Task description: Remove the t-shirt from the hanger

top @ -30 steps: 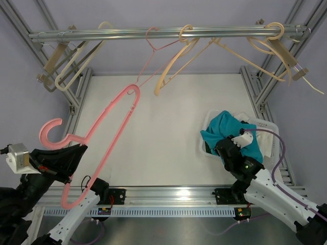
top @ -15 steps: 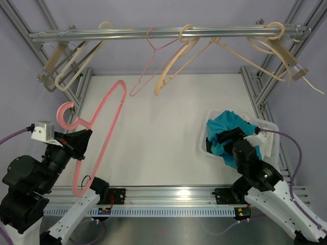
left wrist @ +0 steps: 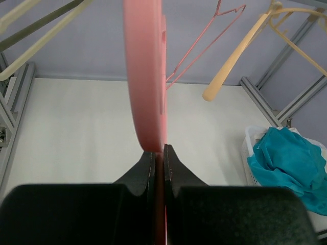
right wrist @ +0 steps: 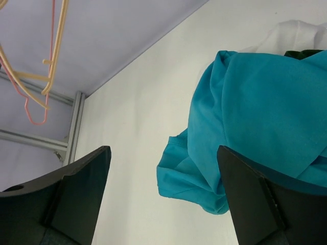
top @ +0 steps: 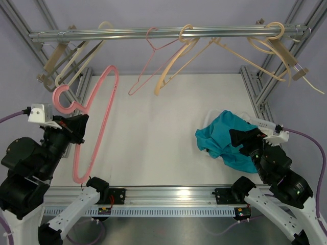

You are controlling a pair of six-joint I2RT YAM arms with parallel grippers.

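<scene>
I should release the pink hanger, now raised near the rail's end, from my left gripper on the rail [top: 126, 66] between the cream hangers and thin pink wire hanger.
The pink hanger [top: 94, 117] is bare and raised at the left, its hook near the rail's left end; it fills the upper left wrist view as a pink band [left wrist: 145, 76]. My left gripper [top: 76, 130] is shut on its shoulder, beside the hook [left wrist: 159, 153]. The teal t-shirt [top: 225, 140] lies heaped over the white basket [top: 271, 125] at the right, one edge spilling onto the table [right wrist: 245, 117]. Just above and near the shirt, my right gripper [top: 245, 139] stands open, its fingers [right wrist: 82, 178] spread wide with nothing between them.
A metal rail [top: 163, 33] crosses the back with several other hangers: cream ones [top: 171, 66], a thin pink wire one [top: 148, 61] and beige ones at both ends. Frame posts [top: 255, 92] flank the white table [top: 153, 132].
My left arm has swung the pink hanger up and back toward the rail. My right gripper has opened, let go of the t-shirt and pulled away; the shirt now drapes over the basket's edge.
</scene>
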